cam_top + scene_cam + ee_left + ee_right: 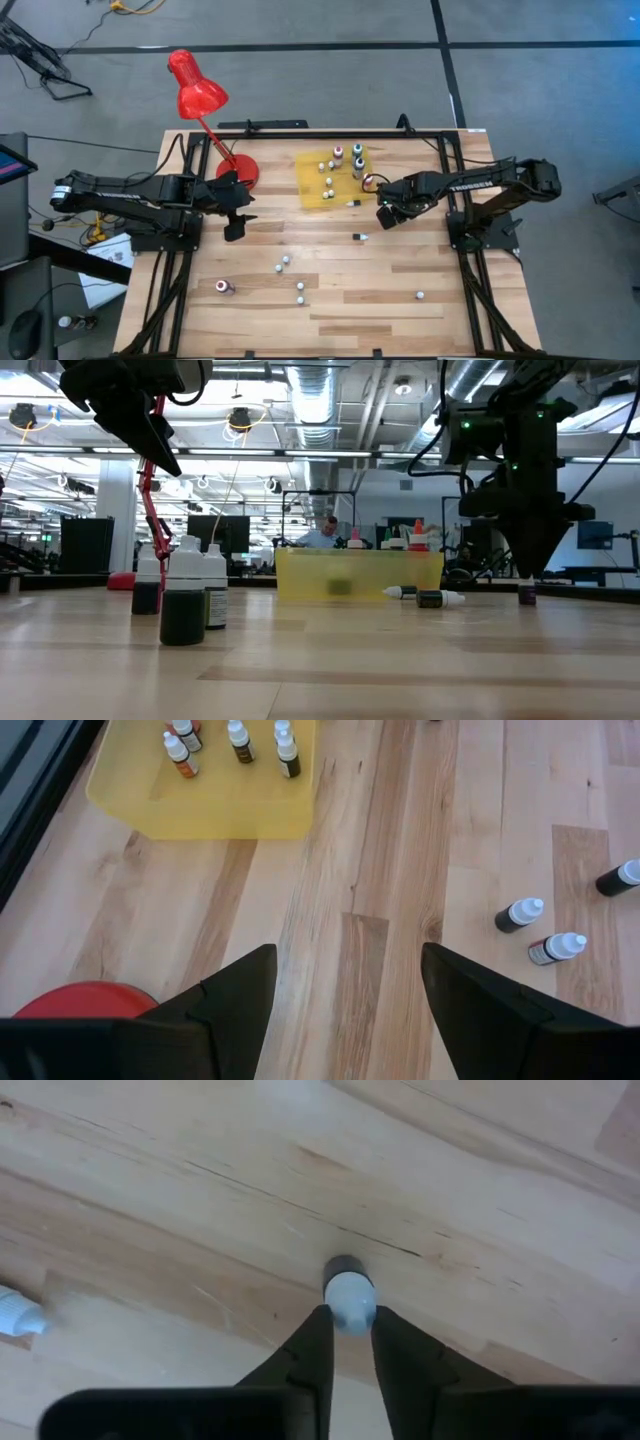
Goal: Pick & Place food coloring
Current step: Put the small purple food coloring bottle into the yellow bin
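The fingers of my right gripper touch only the near edge of the bottle's pale cap, so next I open them and take the bottle by its dark body [527,595].
Several tiny food coloring bottles stand upright in the yellow bin [330,180], which also shows in the left wrist view [200,800]. Others are scattered on the wooden table, some standing near the front [285,262], some lying [360,237]. My right gripper [385,215] points down just right of the bin and is shut on a small dark bottle with a pale cap [350,1300]; the bottle also shows in the low view [527,594]. My left gripper [235,225] hangs open and empty above the table left of the bin, beside the lamp's base. My right gripper pinches the bottle's pale cap [350,1308] between its two fingertips [318,1342], coming from above and pointing down. The bottle is upright below the fingers, its dark body [527,598] at table level. Whether its base rests on the wood, I cannot tell.
A red desk lamp [195,95] stands on its round base [240,170] at the far left of the table. Three bottles [185,600] stand near the low camera. Two bottles lie on the wood between the bin and the front bottles.
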You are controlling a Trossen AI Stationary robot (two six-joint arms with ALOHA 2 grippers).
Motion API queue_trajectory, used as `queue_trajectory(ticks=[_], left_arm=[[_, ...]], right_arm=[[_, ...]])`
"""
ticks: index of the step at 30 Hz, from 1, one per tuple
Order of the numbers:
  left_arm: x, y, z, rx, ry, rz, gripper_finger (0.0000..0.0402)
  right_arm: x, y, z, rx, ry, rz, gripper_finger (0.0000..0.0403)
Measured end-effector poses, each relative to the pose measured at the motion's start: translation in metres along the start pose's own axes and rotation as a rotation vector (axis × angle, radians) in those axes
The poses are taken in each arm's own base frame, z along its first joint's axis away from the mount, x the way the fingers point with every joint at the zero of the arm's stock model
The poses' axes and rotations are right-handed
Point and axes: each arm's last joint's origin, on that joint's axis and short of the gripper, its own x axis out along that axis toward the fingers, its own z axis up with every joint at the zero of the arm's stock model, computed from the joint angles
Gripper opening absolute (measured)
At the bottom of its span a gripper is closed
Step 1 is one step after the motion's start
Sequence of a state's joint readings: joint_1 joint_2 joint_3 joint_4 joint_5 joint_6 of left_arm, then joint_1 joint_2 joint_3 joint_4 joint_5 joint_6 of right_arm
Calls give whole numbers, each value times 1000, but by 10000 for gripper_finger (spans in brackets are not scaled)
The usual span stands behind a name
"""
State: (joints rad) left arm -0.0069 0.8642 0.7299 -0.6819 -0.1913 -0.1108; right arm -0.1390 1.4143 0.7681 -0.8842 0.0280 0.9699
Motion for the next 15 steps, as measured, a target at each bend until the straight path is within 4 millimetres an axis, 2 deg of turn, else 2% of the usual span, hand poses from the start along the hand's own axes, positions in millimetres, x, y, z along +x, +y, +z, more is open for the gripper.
queue_trajectory(ticks=[8, 11, 15], left_arm=[[0, 0, 0, 0, 0, 0, 242], [0, 0, 0, -1, 0, 0, 242], [0, 0, 0, 0, 0, 0, 242]], right_arm=[[0, 1, 0, 0, -3, 5, 15], [0, 1, 0, 0, -3, 6, 21], [0, 1, 0, 0, -3, 5, 58]])
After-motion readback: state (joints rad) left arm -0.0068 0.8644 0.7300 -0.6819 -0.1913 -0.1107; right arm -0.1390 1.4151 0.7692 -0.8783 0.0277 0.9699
